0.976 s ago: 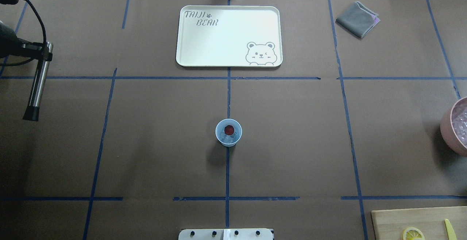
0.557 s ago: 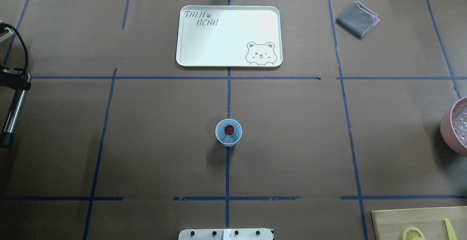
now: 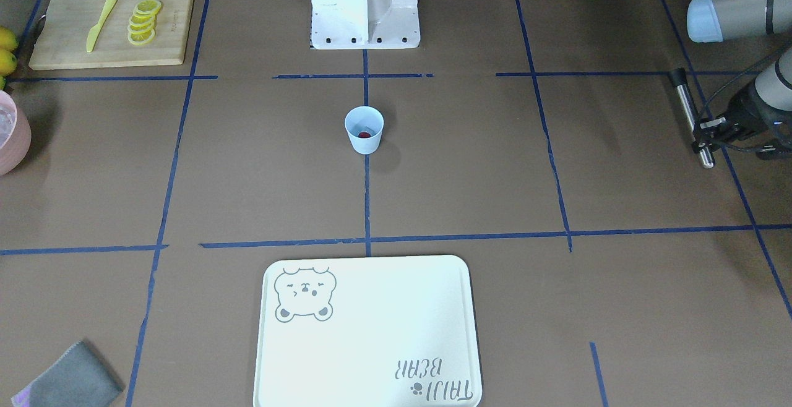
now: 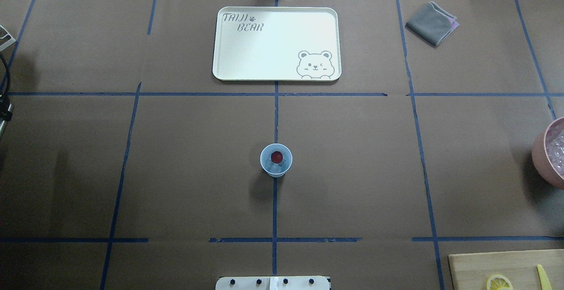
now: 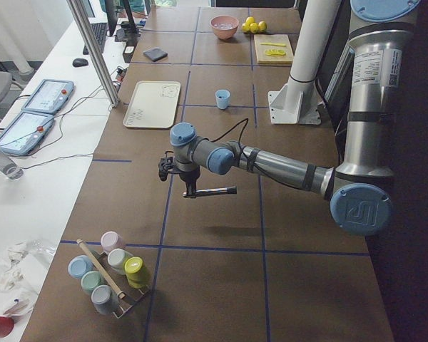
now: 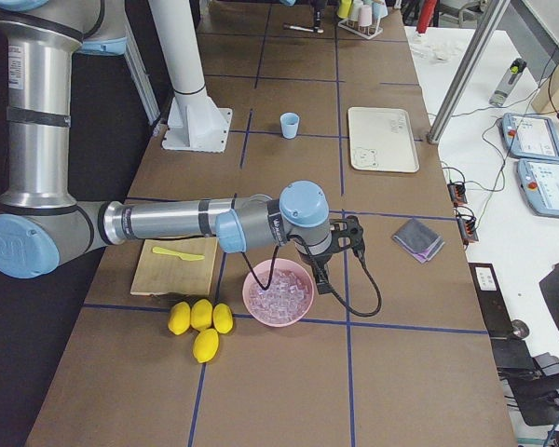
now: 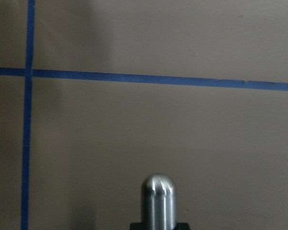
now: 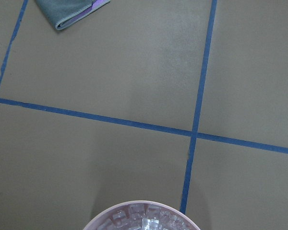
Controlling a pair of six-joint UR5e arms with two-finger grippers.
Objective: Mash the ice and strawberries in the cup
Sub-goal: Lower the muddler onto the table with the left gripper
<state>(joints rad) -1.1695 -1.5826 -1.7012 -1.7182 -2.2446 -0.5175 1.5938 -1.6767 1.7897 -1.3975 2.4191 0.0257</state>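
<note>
Next, I release the metal muddler rod with my left gripper on the table (image 3: 720, 157) next to the outermost long blue tape line.
The light-blue cup (image 4: 276, 160) stands upright at the table's middle on a blue tape line. Inside it lie a red strawberry (image 4: 276, 156) and a clear chunk of ice (image 4: 275, 167). In the front-facing view the cup (image 3: 364, 128) stands alone with no gripper near it. Far off at the table's left end, my left gripper (image 3: 706, 131) is shut on a metal muddler rod (image 3: 688, 110); the rod's rounded end (image 7: 158, 195) shows in the left wrist view. My right gripper (image 6: 340, 244) hangs beside the pink bowl; I cannot tell whether it is open or shut.
A pink bowl (image 4: 540, 154) of ice cubes sits at the right edge. A white bear tray (image 4: 276, 43) lies beyond the cup, with a grey cloth (image 4: 432, 22) at the far right. A cutting board (image 3: 108, 26) carries lemon slices and a yellow knife. Lemons (image 6: 197, 321) lie nearby.
My left arm has swung left with the muddler and almost left the overhead view. The cup and its contents have not moved.
</note>
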